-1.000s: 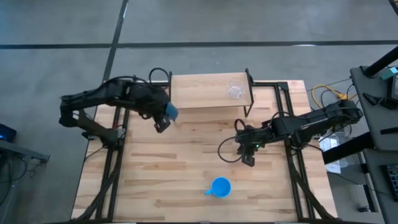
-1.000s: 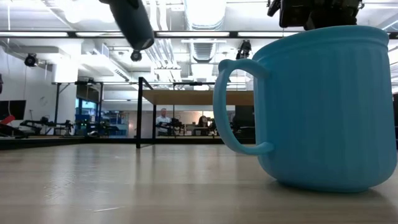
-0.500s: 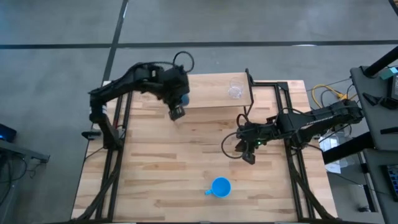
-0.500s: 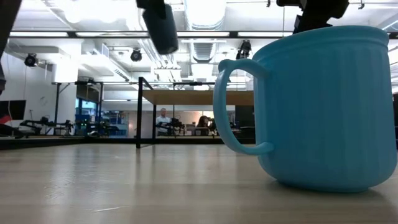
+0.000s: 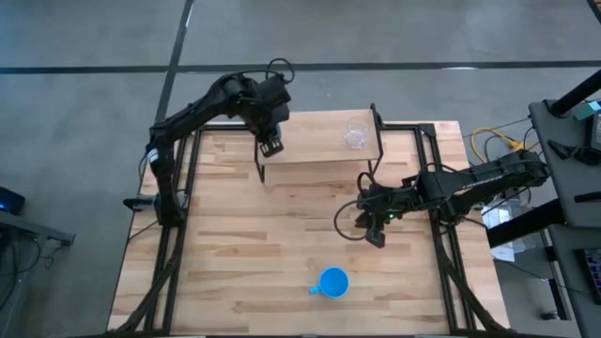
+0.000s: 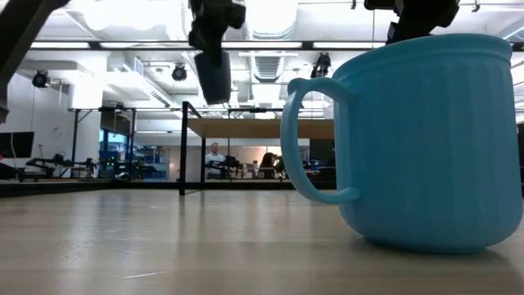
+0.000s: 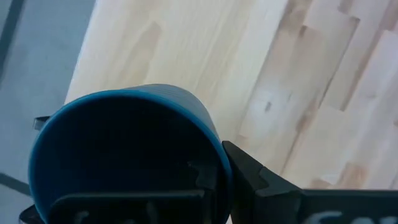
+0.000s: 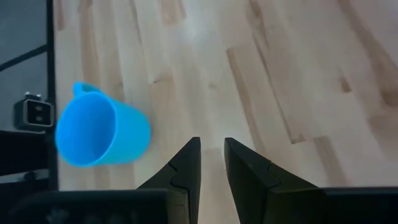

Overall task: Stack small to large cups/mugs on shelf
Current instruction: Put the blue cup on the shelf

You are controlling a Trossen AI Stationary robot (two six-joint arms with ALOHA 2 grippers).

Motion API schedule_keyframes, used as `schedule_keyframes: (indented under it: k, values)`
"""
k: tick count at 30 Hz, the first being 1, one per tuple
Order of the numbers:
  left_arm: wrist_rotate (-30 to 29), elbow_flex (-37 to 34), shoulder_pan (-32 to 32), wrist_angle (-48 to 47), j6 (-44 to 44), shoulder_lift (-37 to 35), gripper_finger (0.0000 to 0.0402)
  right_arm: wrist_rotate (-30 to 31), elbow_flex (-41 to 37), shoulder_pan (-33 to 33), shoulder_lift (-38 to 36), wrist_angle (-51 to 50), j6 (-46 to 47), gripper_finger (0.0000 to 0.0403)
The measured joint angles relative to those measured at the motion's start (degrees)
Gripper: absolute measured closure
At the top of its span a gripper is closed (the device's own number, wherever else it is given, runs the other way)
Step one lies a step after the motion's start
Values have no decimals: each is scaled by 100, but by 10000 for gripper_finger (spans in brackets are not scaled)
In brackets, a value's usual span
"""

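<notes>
Next, my left gripper lets go of the navy cup on the shelf's bare end (image 5: 273,137) (image 7: 160,127) opposite the clear glass.
My left gripper (image 5: 270,143) is over the left end of the shelf (image 5: 315,141), a light-wood board on black legs, and is shut on the dark navy cup (image 6: 214,78), which hangs above the shelf (image 6: 262,128). The clear glass (image 5: 355,137) stands on its base at the shelf's right end. The bright blue mug (image 5: 332,282) stands upright on the table near the near edge and fills the right of the low view (image 6: 417,139). My right gripper (image 5: 374,238) hovers right of the table's middle, its fingers a narrow gap apart (image 8: 212,155), holding nothing. My left gripper (image 7: 217,177) pinches the navy cup's wall at the rim (image 7: 211,155), with one finger inside the cup (image 7: 202,177) and one outside (image 7: 252,180). The fingers come from above, pointing down. The cup hangs below them, mouth up, nearly upright and lifted clear of the shelf.
The table's wooden top (image 5: 244,244) lies bare between the shelf and the mug. The mug (image 8: 99,132) lies ahead of my right gripper. The shelf's black legs (image 6: 182,147) stand at its corners. Cables and a stand sit beyond the table's right edge (image 5: 507,141).
My left gripper has carried the navy cup from over the table left of the shelf, toward the far edge and to the right, until it is over the shelf's left end. It has turned on the way, and the cup now hangs more upright. My right arm has barely moved.
</notes>
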Motion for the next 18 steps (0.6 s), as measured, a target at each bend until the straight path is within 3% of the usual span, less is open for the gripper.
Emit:
schedule_keyframes:
  k: [4, 18]
  values:
    - [420, -4, 176, 0, 225, 216, 402, 149, -1, -7, 2, 4, -45, 335]
    - [666, 1, 258, 4, 609, 665, 402, 162, -9, -7, 4, 32, -45, 335]
